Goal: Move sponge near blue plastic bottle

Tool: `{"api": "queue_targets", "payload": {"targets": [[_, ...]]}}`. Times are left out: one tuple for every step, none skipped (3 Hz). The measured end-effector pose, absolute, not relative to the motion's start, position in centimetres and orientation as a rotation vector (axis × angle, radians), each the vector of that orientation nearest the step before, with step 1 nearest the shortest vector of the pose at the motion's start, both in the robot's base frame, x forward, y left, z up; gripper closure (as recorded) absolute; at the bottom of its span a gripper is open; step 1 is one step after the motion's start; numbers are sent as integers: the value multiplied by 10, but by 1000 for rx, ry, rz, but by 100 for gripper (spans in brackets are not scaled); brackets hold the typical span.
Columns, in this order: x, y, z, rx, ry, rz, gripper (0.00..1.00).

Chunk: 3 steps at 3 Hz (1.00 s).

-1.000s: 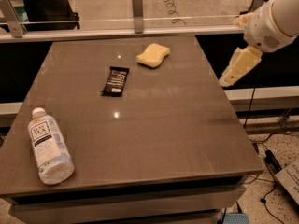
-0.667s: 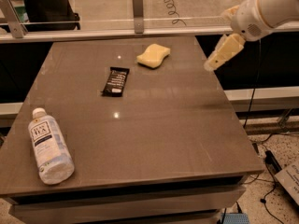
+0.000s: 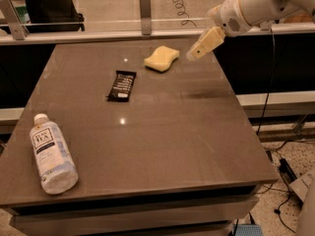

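Note:
The robot's gripper will close on the sponge's end (image 3: pixel 170 55) that faces away from the black snack bar wrapper, since the sponge has to go near the blue plastic bottle.
The pale yellow sponge (image 3: pixel 161 58) lies flat on the far middle of the brown table (image 3: pixel 162 132). The blue plastic bottle (image 3: pixel 50 153), clear with a white cap and a pale blue "TEA" label, lies on its side at the near left corner. My gripper (image 3: pixel 198 51) hangs in the air above the table's far right part, a short way to the right of the sponge and higher than it. It touches nothing. The white arm reaches in from the upper right.
A black snack bar wrapper (image 3: pixel 122 85) lies between the sponge and the bottle, nearer the sponge. A glass rail with metal posts (image 3: pixel 144 6) runs along the table's far edge. Cables and a floor device (image 3: pixel 290 173) lie to the right of the table.
The arm has swung left from beside the table's right edge to over its far right part, closing in on the sponge. Sponge, wrapper and bottle have not moved.

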State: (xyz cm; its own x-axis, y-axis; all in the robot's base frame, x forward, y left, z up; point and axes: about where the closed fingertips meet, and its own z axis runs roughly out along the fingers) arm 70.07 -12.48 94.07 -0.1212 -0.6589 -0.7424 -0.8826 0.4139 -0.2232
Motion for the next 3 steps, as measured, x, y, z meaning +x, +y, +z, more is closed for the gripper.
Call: {"api": "queue_targets", "payload": {"targets": [[701,-125,941,-1321,1856,347,0],[707,-117,931,-1280,1839,409,0],[720,-98,914,-1228,1835,459,0]]}}
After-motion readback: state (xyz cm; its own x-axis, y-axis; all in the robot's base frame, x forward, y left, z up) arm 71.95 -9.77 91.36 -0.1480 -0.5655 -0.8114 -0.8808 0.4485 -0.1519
